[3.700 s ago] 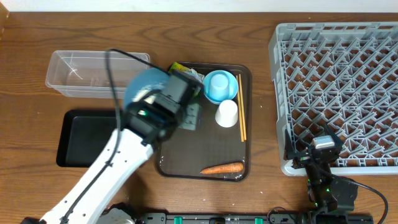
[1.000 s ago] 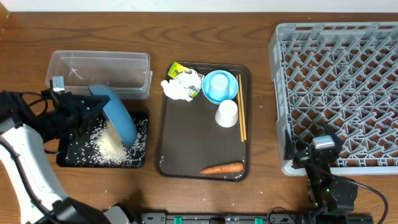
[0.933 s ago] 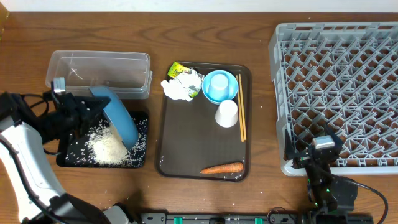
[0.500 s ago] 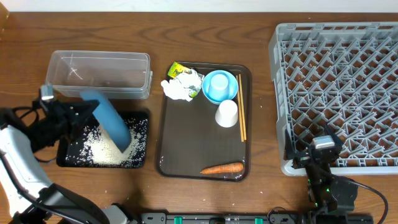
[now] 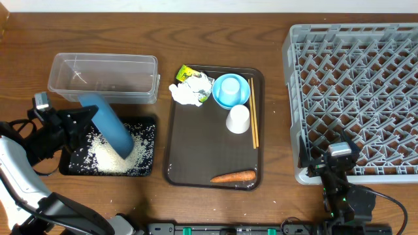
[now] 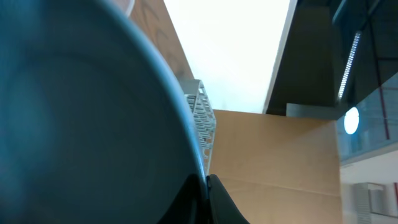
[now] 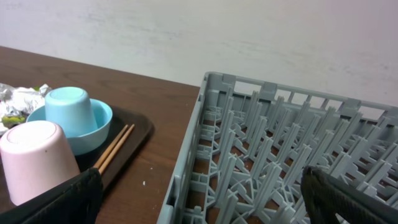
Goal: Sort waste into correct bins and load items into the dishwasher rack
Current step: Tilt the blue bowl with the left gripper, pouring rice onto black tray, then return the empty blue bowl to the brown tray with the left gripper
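My left gripper needs to let go of the dark-blue dish on the brown serving tray (image 5: 196, 136). It will go between the crumpled tissue and the carrot.
My left gripper (image 5: 81, 121) is shut on the rim of the dark-blue dish (image 5: 108, 124), which stands tipped on edge over the black tray (image 5: 149, 168). White rice (image 5: 108, 156) lies heaped and scattered in that tray. In the left wrist view the dish (image 6: 81, 124) fills the left side, with the gripper (image 6: 205, 182) pinching its edge. The clear tub (image 5: 104, 78) sits just behind. My right gripper (image 7: 202, 205) stands open at the near-left corner of the grey rack (image 5: 356, 98), holding nothing.
A brown serving tray (image 5: 196, 143) holds crumpled tissue (image 5: 189, 93), a yellow-green wrapper (image 5: 187, 72), a light-blue cup (image 5: 228, 85) upside down in a light-blue bowl (image 5: 241, 98), a pale-pink cup (image 5: 238, 119), chopsticks (image 5: 253, 121) and a carrot (image 5: 233, 176).
The left arm carried the dish from the brown tray to the black tray and tipped it. Rice slid out into the tray. Over the last second the dish shifted left. The right arm stayed still.
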Motion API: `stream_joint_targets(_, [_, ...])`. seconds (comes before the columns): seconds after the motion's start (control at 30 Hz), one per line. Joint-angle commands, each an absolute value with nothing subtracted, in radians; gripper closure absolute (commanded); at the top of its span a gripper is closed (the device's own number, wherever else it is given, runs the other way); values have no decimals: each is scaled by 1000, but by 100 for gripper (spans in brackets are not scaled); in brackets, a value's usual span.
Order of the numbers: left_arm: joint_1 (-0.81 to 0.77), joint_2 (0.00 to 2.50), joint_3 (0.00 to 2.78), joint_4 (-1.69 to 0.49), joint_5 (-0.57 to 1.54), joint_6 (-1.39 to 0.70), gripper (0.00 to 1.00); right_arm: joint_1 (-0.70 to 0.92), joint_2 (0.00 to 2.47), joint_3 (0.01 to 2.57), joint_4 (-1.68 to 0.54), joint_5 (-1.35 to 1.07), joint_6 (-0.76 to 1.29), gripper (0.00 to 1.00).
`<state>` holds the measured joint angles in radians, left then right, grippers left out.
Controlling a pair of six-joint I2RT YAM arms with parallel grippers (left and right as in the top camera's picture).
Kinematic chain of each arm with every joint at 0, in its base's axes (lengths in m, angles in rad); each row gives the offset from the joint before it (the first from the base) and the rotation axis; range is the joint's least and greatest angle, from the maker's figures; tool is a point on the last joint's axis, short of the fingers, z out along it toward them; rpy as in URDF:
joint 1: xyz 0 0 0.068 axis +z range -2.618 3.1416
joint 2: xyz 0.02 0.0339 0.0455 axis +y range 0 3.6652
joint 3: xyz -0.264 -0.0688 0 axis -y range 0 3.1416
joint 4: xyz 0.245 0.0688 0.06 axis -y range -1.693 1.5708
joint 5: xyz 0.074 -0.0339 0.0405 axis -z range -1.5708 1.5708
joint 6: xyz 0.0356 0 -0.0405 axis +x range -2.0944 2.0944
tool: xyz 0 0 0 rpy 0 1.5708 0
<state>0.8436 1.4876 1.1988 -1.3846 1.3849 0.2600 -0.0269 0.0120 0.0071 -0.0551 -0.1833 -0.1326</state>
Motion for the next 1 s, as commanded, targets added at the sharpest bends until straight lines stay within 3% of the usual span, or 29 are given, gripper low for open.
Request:
stream_joint_targets(0.0, [848, 1496, 1195, -1346, 1429, 275, 94, -39, 6, 6, -59, -181, -139, 1])
stream_joint_targets(0.6, [766, 1402, 1199, -1406, 1229, 350, 94, -39, 6, 6, -60, -181, -139, 1])
stream_joint_targets(0.83, [547, 1281, 1244, -1338, 1187, 297, 94, -39, 6, 6, -60, -181, -139, 1])
stream_joint_targets(0.97, [315, 1240, 1244, -1237, 970, 83, 94, -39, 6, 6, -59, -181, -139, 1])
